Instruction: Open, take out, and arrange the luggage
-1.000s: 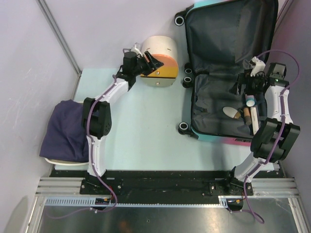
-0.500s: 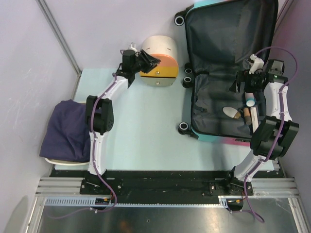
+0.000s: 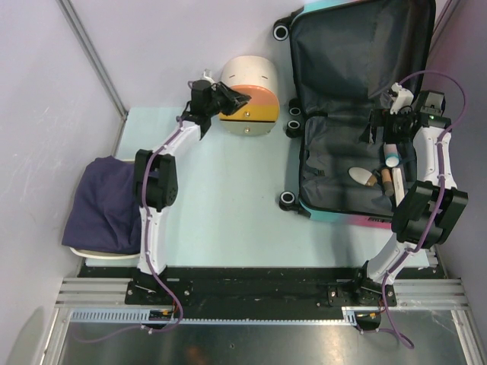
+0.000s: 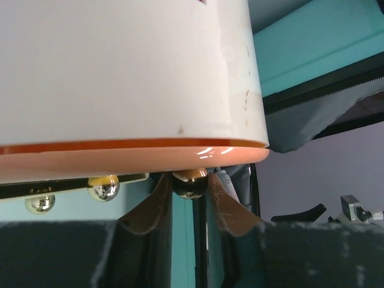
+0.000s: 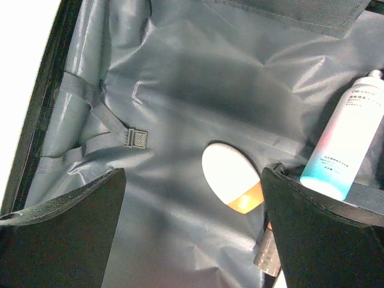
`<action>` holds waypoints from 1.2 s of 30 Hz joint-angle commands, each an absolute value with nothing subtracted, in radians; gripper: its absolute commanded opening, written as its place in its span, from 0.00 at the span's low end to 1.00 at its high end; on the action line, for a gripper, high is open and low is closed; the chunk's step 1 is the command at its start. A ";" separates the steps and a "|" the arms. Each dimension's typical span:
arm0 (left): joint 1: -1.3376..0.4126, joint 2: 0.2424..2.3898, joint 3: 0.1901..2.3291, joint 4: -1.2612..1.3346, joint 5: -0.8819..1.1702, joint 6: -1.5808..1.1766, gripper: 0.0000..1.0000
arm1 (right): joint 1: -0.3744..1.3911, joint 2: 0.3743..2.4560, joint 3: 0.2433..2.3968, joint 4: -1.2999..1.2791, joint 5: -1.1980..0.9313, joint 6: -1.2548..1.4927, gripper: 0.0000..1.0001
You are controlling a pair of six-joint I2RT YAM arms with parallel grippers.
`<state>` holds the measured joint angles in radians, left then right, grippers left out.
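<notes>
The robot's right gripper needs to next close across the white part (image 3: 361,176) (image 5: 231,176) of the white-and-orange oval case, near the case's orange end.
The luggage (image 3: 342,53) lies open at the back right, its dark grey lining up and a teal edge (image 3: 335,216) at the front. In its lower half lie a white-and-orange oval case (image 5: 231,174), a white-to-teal bottle (image 5: 345,144) and a brown tube (image 5: 269,255). My right gripper (image 5: 193,174) hangs open over the lining, just behind the oval case (image 3: 361,176). My left gripper (image 3: 242,99) is at the cream cylindrical box (image 3: 249,76). In the left wrist view its fingers (image 4: 157,198) press both sides of a gold knob (image 4: 191,183) under the orange drawer front.
A dark blue cloth (image 3: 103,201) is heaped over a white tray at the table's left edge. Black suitcase wheels (image 3: 294,122) stick out toward the box. A grey strap with a buckle (image 5: 137,138) lies across the lining. Two more gold knobs (image 4: 103,188) sit left of the gripped one.
My left gripper moved in to the drawer front and its fingers closed around the gold knob. The right gripper shifted slightly toward the back, still open.
</notes>
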<state>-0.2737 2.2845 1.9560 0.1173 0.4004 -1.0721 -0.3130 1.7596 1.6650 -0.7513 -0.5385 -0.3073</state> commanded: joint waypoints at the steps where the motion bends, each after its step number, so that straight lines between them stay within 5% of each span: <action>1: -0.279 2.189 1.863 0.156 0.428 -1.095 0.05 | -0.307 1.764 1.704 -0.761 -0.554 -0.311 1.00; 17: -0.327 1.942 1.487 0.225 0.405 -1.121 0.04 | -0.334 1.763 1.697 -0.825 -0.629 -0.411 1.00; 19: -0.327 1.937 1.476 0.229 0.385 -1.117 0.23 | -0.336 1.759 1.695 -0.830 -0.634 -0.413 1.00; 20: -0.327 1.936 1.477 0.229 0.385 -1.115 0.44 | -0.339 1.759 1.692 -0.828 -0.635 -0.413 1.00; 21: -0.327 1.936 1.486 0.229 0.379 -1.108 0.77 | -0.341 1.759 1.689 -0.828 -0.635 -0.413 1.00; 23: -0.327 1.934 1.497 0.229 0.382 -1.094 0.99 | -0.342 1.758 1.689 -0.828 -0.643 -0.408 1.00; 28: -0.302 1.905 1.473 0.229 0.408 -0.994 1.00 | -0.334 1.755 1.697 -0.836 -0.627 -0.432 1.00; 36: -0.239 1.780 1.373 0.183 0.483 -0.607 1.00 | -0.233 1.812 1.686 -1.098 -0.412 -0.866 1.00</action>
